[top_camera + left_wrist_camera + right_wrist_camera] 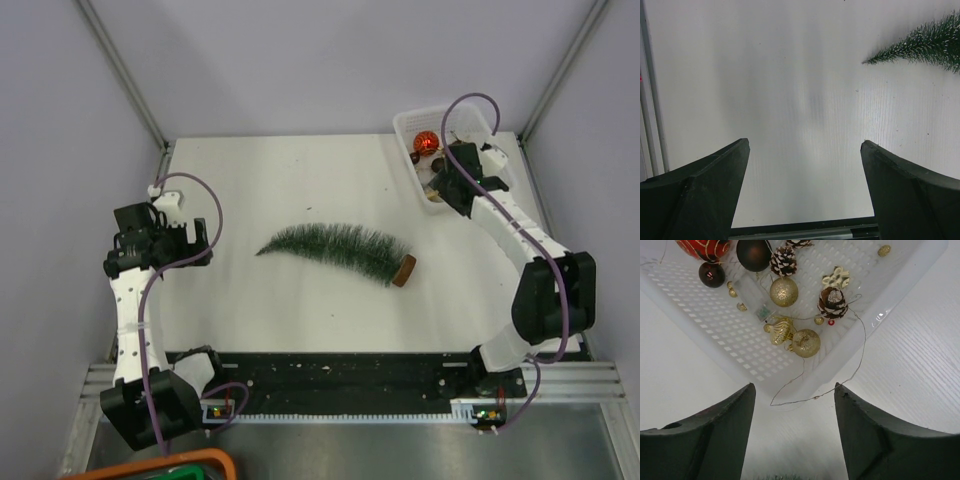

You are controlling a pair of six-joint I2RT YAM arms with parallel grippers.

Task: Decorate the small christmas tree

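The small christmas tree's tip (259, 252) (864, 62) is next, and my left gripper needs to go there and close on the thin light wire.
The small christmas tree (340, 250) lies on its side in the middle of the white table, with its wooden disc base (404, 271) to the right and its tip to the left. That tip (920, 47) shows at the upper right of the left wrist view. My left gripper (205, 243) (805, 145) hovers open left of the tree, nothing between its fingers. My right gripper (442, 186) (795, 387) stands open at the near corner of a white basket (408, 125) (910, 270). A thin light wire (855, 360) trails out over the rim and runs by the right fingertip.
The basket holds gold baubles (806, 343), a red bauble (702, 247) (426, 142), dark baubles (754, 253) and pine cones (831, 301). Metal frame posts and pale walls close in the table on three sides. An orange-rimmed bin (170, 466) sits below the near edge.
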